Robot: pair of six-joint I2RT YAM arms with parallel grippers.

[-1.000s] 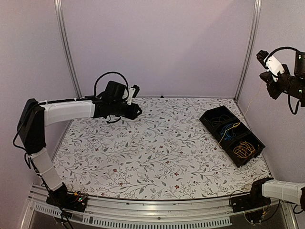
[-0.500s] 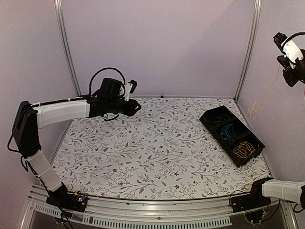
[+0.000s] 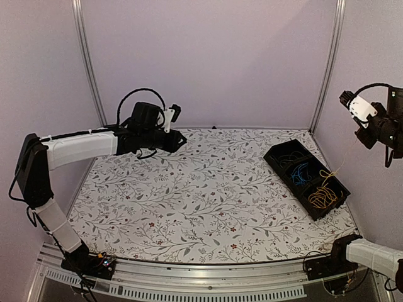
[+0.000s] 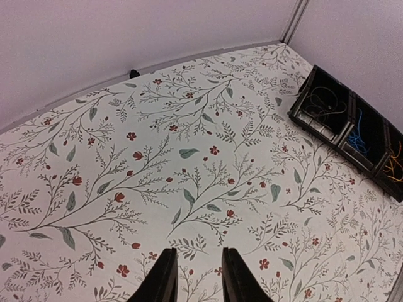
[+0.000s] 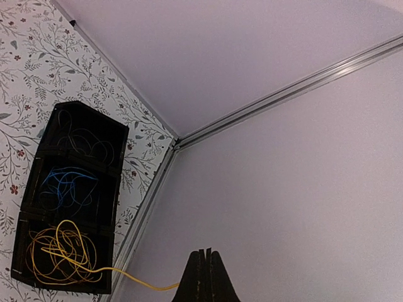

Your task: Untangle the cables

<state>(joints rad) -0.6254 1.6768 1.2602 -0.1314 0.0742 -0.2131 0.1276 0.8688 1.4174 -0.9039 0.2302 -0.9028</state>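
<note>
The yellow piece of cable is stretched high and the yellow cable loops are still bunched in the tray, so my right gripper will move down, open and grip among those loops [image 3: 323,196].
A black three-compartment tray [image 3: 275,157] stands at the table's right side. Its near compartment holds a yellow-orange cable bundle [image 3: 322,196], the middle one blue cables [image 3: 301,171], the far one thin dark wires [image 3: 287,157]. My right gripper [image 3: 364,139] hangs high beside the right wall, shut on one yellow strand [image 5: 135,279] that runs down into the yellow bundle [image 5: 60,255]. In the right wrist view its fingertips [image 5: 204,253] are pressed together. My left gripper [image 3: 182,143] is open and empty above the table's far left; its fingers [image 4: 197,255] frame bare cloth.
The floral tablecloth [image 3: 201,189] covers the table. Purple walls and metal corner posts [image 3: 327,63] close in the back and sides. The tray also shows in the left wrist view [image 4: 352,135] at the right.
My right gripper first lifted the yellow cable clear of the tray, then came down, so its loops lie in the near compartment again. The left arm rose slightly, then stayed.
</note>
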